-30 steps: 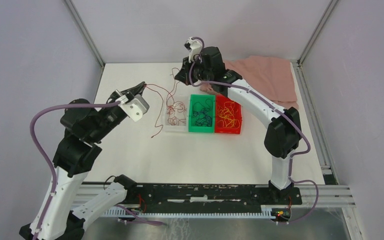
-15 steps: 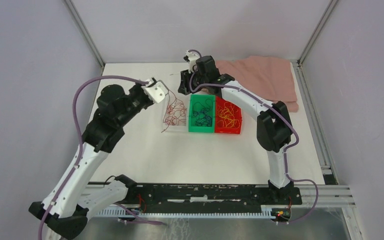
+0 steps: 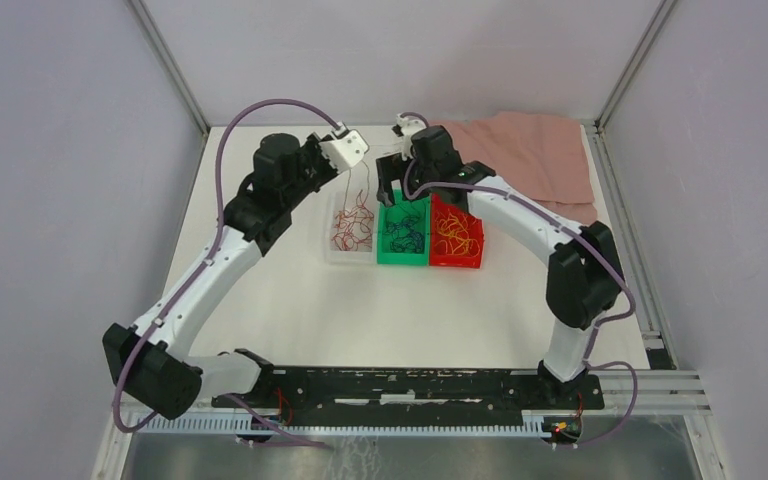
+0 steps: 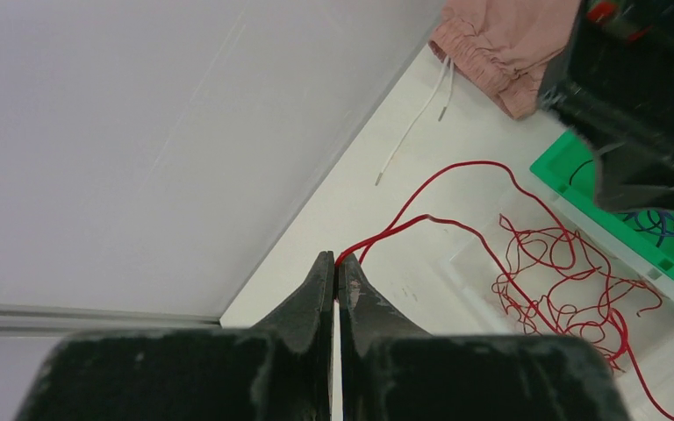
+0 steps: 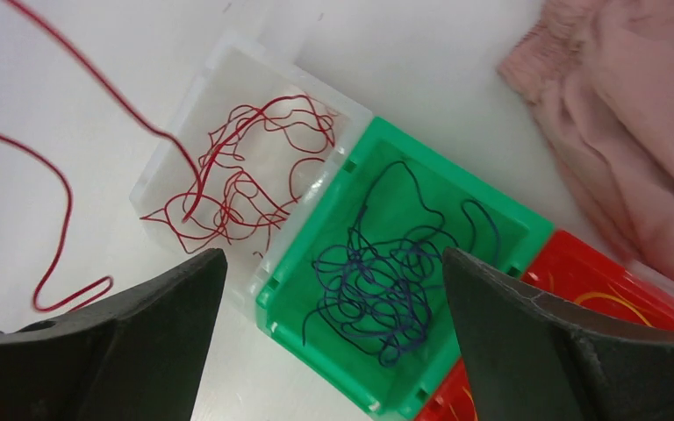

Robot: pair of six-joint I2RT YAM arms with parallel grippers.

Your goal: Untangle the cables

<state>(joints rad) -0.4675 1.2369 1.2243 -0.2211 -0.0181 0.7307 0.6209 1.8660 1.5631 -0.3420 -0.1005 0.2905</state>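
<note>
The red cable, which runs down into the tangle now, will be let go by my left gripper on the tangle of red cables inside the clear bin [image 3: 350, 229] [image 4: 572, 285].
My left gripper [image 3: 357, 166] [image 4: 335, 263] is shut on the end of a red cable [image 4: 456, 164]. That cable runs down into a tangle of red cables [image 3: 352, 222] [image 5: 237, 189] in the clear bin [image 5: 162, 171]. My right gripper [image 3: 392, 190] [image 5: 333, 254] stands wide open above the green bin [image 3: 384, 258] [image 5: 316, 338], with nothing between its fingers. Dark blue cables [image 3: 402, 232] [image 5: 386, 285] are bunched in the green bin. Yellow-orange cables [image 3: 455, 235] lie in the red bin [image 3: 457, 263] [image 5: 579, 254]. A loose length of red cable [image 5: 61, 228] hangs in the air from my left gripper.
A pink cloth [image 3: 530, 150] [image 5: 632, 105] [image 4: 509, 44] lies at the back right, its white drawstring [image 4: 417, 132] stretched over the table. The back wall and its corner rail stand close behind the left gripper. The three bins sit side by side mid-table.
The left arm swung right and back, carrying the red cable's end to above the clear bin. The right gripper opened wide and shifted over the green bin.
</note>
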